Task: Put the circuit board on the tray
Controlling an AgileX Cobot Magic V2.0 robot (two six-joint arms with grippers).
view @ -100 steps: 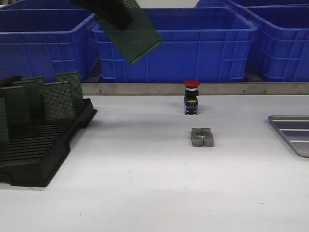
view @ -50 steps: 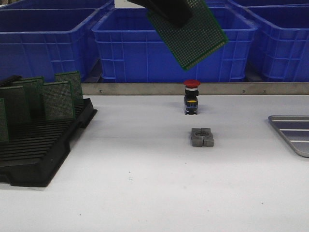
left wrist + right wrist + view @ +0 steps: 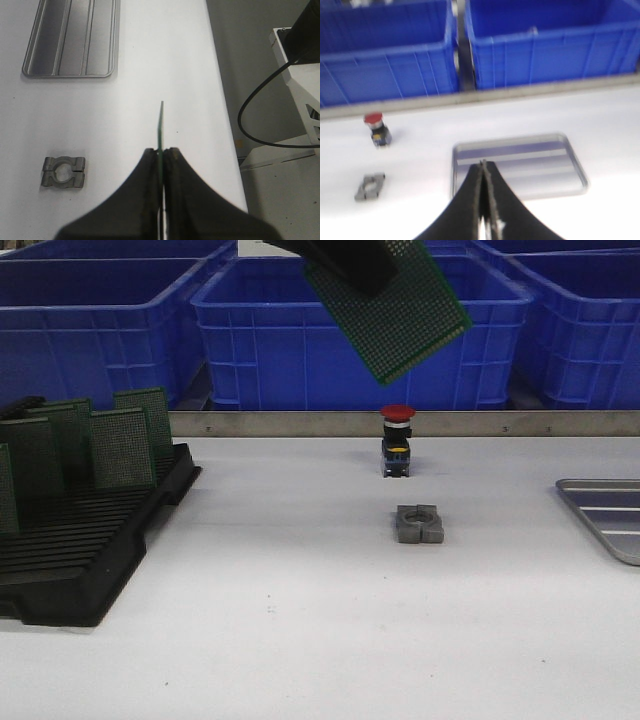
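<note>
The robot's right gripper needs to close on the green circuit board's tray-side edge (image 3: 436,310), beyond the left gripper's fingers, to take over the board.
My left gripper (image 3: 362,268) is shut on a green circuit board (image 3: 400,315) and holds it tilted, high above the table's middle. In the left wrist view the board (image 3: 160,127) shows edge-on between the closed fingers of the left gripper (image 3: 161,150). The silver-grey tray (image 3: 610,515) lies at the table's right edge, empty; it also shows in the left wrist view (image 3: 70,37) and in the right wrist view (image 3: 517,165). My right gripper (image 3: 483,164) is shut and empty, above the tray's near side.
A black slotted rack (image 3: 90,540) with several green boards stands at the left. A red-capped push button (image 3: 397,440) and a grey metal clamp block (image 3: 418,523) sit mid-table. Big blue bins (image 3: 360,330) line the back.
From one second ago to half a second ago my left gripper carried the board to the right, from over the left bins to above the push button. Since then it has held still.
</note>
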